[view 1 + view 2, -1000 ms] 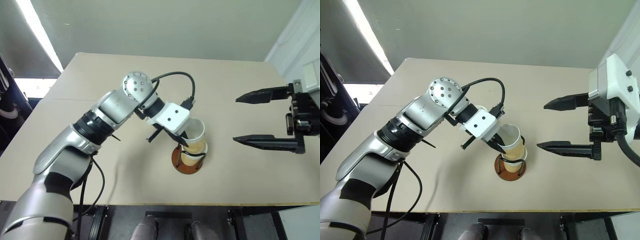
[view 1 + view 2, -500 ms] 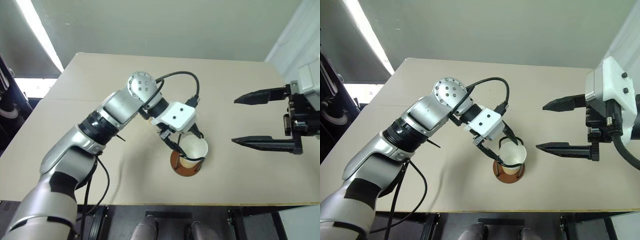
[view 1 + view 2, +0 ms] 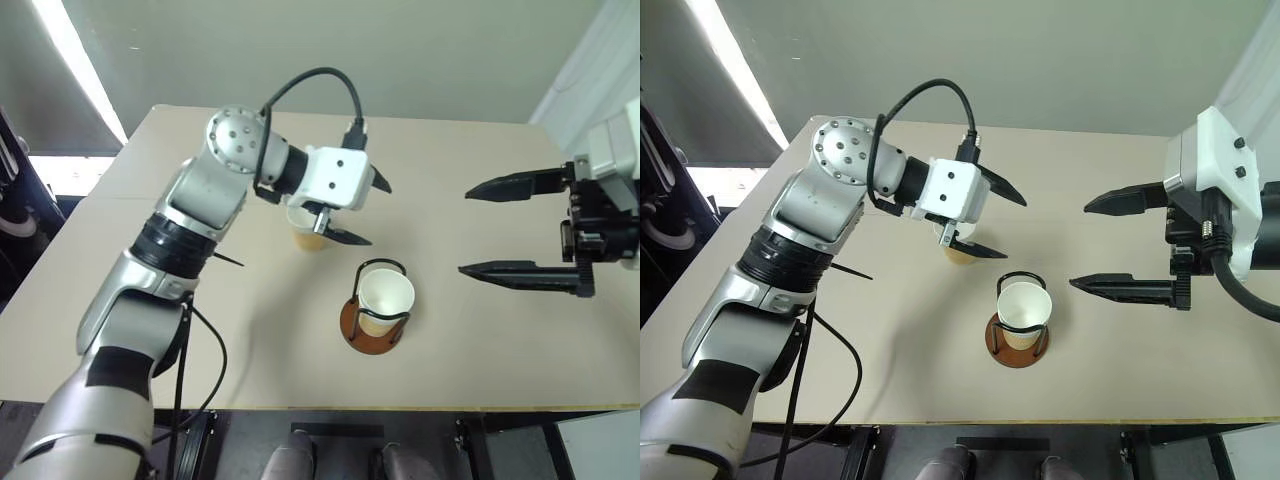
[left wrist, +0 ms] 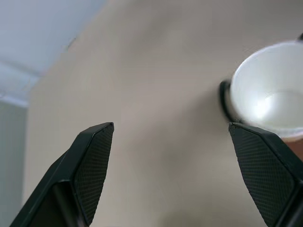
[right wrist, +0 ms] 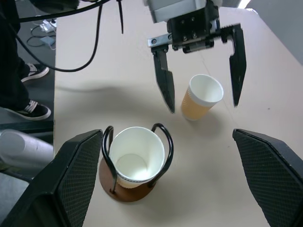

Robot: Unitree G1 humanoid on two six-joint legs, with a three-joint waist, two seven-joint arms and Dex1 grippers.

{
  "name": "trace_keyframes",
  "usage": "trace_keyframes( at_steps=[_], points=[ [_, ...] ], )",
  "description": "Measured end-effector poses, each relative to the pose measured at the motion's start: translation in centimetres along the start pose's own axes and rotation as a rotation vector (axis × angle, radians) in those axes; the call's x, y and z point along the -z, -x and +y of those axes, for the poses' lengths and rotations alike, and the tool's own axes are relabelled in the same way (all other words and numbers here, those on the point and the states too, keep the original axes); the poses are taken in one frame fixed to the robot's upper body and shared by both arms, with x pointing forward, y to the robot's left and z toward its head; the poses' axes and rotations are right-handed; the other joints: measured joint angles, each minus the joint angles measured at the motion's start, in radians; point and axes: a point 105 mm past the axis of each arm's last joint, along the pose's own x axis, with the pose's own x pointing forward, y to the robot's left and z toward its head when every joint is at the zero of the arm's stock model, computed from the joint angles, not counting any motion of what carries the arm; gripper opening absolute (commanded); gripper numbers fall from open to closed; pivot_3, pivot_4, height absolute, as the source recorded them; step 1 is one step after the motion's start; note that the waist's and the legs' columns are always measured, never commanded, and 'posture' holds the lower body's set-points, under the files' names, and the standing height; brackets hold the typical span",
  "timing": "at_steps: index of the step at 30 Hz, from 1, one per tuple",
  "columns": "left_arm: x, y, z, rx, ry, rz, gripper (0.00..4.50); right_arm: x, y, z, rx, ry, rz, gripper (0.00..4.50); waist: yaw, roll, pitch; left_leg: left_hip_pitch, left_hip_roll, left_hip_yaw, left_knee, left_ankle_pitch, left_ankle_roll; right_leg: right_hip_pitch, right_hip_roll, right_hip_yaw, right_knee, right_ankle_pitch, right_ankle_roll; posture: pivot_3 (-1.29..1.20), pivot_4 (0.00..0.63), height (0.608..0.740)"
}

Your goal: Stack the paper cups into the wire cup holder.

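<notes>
I should next move my left gripper over to the loose paper cup's rim (image 3: 298, 224), which is behind the wire cup holder, and close it there.
The wire cup holder (image 3: 350, 322) stands near the table's front edge, and a paper cup (image 3: 386, 297) sits upright inside its black loops (image 5: 163, 137). Another paper cup (image 5: 201, 97) stands loose on the table, farther back and to the left. My left gripper (image 3: 365, 210) hovers open and empty above and behind the holder; the loose cup (image 3: 306, 236) is partly hidden behind it. In the left wrist view the cup in the holder (image 4: 270, 94) lies off to one side of the fingers (image 4: 90, 161). My right gripper (image 3: 465, 230) hangs open and empty to the right of the holder.
The beige table (image 3: 480, 340) has bare room around the holder. A black cable (image 3: 310, 80) loops above my left wrist. Off the table's front side, a person's shoes (image 5: 26, 111) and loose cables (image 5: 45, 40) lie on the floor.
My left gripper has let go of the cup, which now sits upright in the holder. It opened, rose and drew back a little, partly uncovering the loose cup. The right gripper stayed put.
</notes>
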Motion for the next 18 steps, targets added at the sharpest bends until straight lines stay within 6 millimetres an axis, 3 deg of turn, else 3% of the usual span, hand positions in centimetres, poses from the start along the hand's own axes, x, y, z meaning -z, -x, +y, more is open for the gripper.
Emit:
trace_keyframes(
  at_steps=[9, 18],
  points=[
    [7.5, 1.5, -0.8, -0.091, -0.054, 0.441, 4.15, -0.1, -0.6, -0.3, -0.035, -0.002, -0.026, 4.50, 0.000, 0.000, 0.000, -0.001, 0.000, -0.001, 0.002, 0.000, 0.001, 0.000, 0.000, 0.000, 0.000, 0.000, 0.000, 0.00, 0.150, 0.740],
    [10.7, 0.9, -0.9, -0.128, -0.058, 0.580, 4.15, 0.2, -0.7, -0.4, -0.046, -0.010, -0.022, 4.50, 0.000, 0.000, 0.000, -0.003, 0.000, -0.001, 0.002, 0.000, 0.001, -0.003, 0.000, 0.000, 0.001, 0.000, 0.000, 0.00, 0.150, 0.740]
  ],
)
